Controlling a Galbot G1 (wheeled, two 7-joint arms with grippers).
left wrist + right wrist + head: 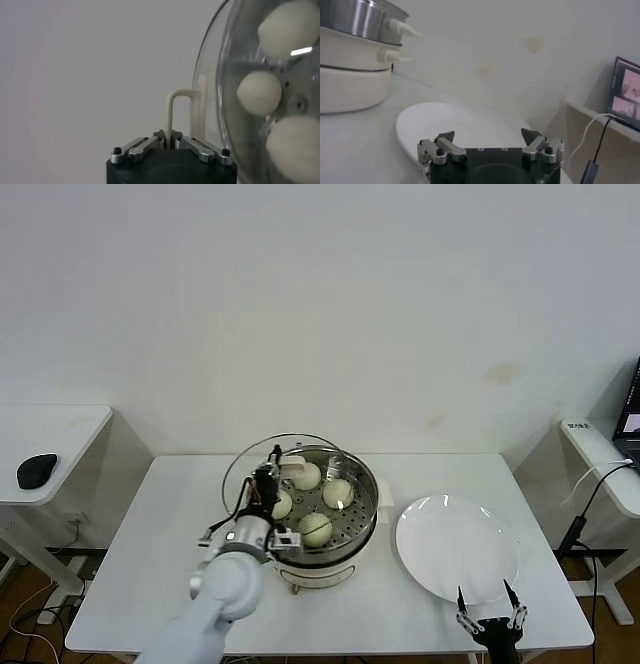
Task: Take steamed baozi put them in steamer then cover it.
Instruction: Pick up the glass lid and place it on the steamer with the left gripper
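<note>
My left gripper is to set the glass cover, now held nearly level over the steamer's left side, down flat on the steamer's rim, centred over the baozi on the tray [313, 493] [299, 104].
The steamer [345, 554] stands mid-table, a shiny pot on a cream base, with several cream-white baozi [316, 529] on its perforated tray. My left gripper [268, 484] is shut on the cream bar handle [172, 107] of the clear glass cover [243, 467]. The cover is held nearly level over the steamer's left side. In the left wrist view, the baozi [259, 92] show through the cover's glass [220, 75], with the left gripper [168, 137] clamped on the handle. My right gripper [490, 616] waits open and empty near the table's front right.
A flat white plate [455, 549] lies to the right of the steamer, and its near rim [455, 125] sits just beyond the right gripper [489, 135]. The steamer's side [355, 20] is off to one side there. Side desks flank the table; a black mouse [37, 469] lies on the left one.
</note>
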